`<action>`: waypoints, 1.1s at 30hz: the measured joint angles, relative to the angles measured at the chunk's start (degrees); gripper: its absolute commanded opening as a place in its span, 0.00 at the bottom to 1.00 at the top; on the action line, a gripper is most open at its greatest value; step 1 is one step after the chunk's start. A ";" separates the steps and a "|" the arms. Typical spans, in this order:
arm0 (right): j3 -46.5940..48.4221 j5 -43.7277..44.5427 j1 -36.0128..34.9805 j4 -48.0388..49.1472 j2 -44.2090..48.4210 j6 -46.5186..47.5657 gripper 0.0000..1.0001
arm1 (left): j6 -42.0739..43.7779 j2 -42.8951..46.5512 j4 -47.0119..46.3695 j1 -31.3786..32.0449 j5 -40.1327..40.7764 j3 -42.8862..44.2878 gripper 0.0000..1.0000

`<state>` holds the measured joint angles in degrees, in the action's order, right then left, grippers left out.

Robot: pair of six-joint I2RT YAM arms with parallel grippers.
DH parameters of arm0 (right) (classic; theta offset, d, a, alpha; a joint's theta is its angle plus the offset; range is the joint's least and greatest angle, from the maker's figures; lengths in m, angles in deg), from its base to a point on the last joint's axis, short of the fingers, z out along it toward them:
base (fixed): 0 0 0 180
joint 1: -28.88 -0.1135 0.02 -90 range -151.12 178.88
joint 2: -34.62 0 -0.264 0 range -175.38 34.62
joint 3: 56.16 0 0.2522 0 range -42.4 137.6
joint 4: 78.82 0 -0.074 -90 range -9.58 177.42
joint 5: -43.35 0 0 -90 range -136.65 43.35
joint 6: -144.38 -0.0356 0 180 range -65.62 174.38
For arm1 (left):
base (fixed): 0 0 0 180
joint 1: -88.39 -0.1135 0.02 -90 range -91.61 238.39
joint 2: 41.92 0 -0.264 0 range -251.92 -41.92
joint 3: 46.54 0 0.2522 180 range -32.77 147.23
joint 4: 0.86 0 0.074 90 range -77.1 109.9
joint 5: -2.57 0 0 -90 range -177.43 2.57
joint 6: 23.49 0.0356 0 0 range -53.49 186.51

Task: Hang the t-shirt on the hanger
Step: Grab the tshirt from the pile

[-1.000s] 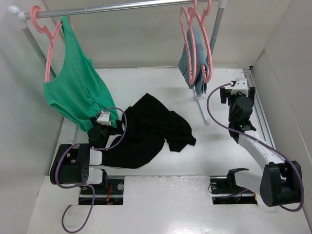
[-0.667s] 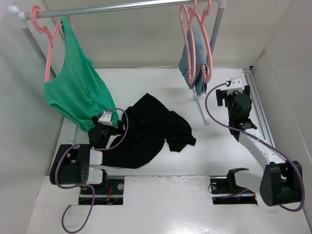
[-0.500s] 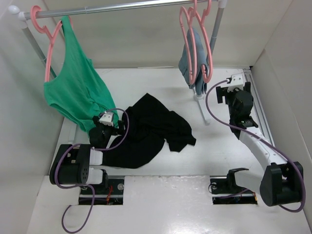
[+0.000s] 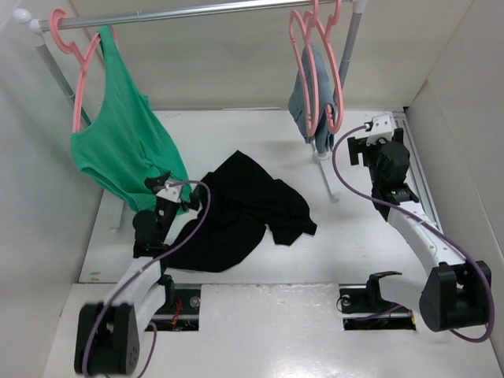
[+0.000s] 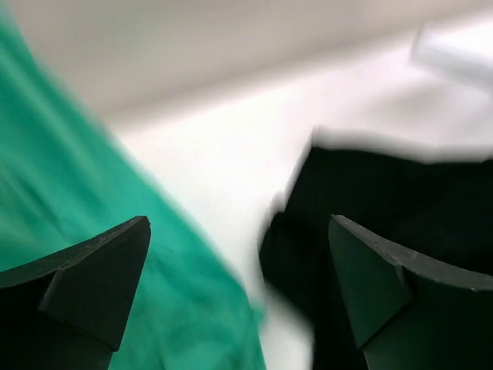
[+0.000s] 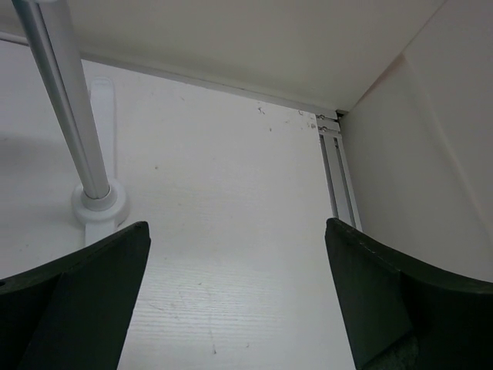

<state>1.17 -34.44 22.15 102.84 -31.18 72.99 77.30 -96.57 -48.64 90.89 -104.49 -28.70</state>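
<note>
The black t-shirt's crumpled fold [image 4: 224, 187], just in front of the shirt's back corner, is the next place my left gripper should go to and close on.
The black t-shirt [image 4: 244, 206] lies crumpled on the white table, left of centre. It shows blurred in the left wrist view [image 5: 400, 208]. My left gripper [image 4: 157, 185] is open and empty at the shirt's left edge, beside the green top's hem; in its own view [image 5: 239, 266] nothing is between the jaws. Pink hangers [image 4: 332, 79] hang on the rail at the back right; one looks bare, beside the one with the grey-blue garment [image 4: 303, 102]. My right gripper [image 4: 376, 142] is open and empty just right of them, over bare table [image 6: 237, 270].
A green tank top [image 4: 118, 142] on a pink hanger [image 4: 79, 71] hangs at the back left, also in the left wrist view [image 5: 100, 208]. The rack's right pole [image 6: 65, 116] and foot [image 6: 96, 204] stand left of my right gripper. White walls close in on both sides; a rail [image 6: 335, 169] runs along the right wall.
My left arm has swung its elbow back toward the near edge, its gripper rising a little by the green top. My right gripper has barely moved.
</note>
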 measured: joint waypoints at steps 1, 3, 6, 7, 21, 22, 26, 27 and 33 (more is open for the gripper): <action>0.22 -0.02 0.00 -0.02 -0.22 -0.17 1.00 | 1.03 5.14 2.45 0.20 -1.55 1.84 1.00; 0.70 -0.26 0.07 0.02 -1.01 -0.46 1.00 | 4.31 11.15 5.62 0.44 -5.46 6.01 1.00; 0.90 -1.49 0.39 -0.04 -2.45 -0.90 1.00 | 9.14 12.74 11.54 0.44 -11.28 9.66 1.00; 0.90 -1.88 0.39 -0.20 -2.91 -1.01 1.00 | 10.21 12.07 14.71 0.44 -12.92 10.71 1.00; 0.85 -8.63 0.39 -3.82 0.70 -1.68 1.00 | 35.32 -31.89 71.76 11.50 -23.15 55.43 1.00; 0.85 -10.19 0.39 -5.46 1.53 -1.70 1.00 | 37.16 -33.57 74.53 13.55 -22.34 55.41 1.00; 0.72 -20.24 0.46 -12.79 4.50 -1.88 1.00 | 41.59 -39.65 80.67 18.25 -20.63 55.74 0.94; 0.50 -22.56 0.37 -14.25 4.94 -2.01 1.00 | 41.94 -41.05 81.81 18.34 -20.31 56.19 0.86; -1.95 -31.67 -4.55 -25.55 5.35 -2.93 1.00 | 43.93 -47.10 85.96 18.27 -18.34 60.11 0.00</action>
<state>-0.77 -66.11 17.61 77.29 -25.82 70.06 121.23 -143.67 37.33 109.17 -122.83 31.41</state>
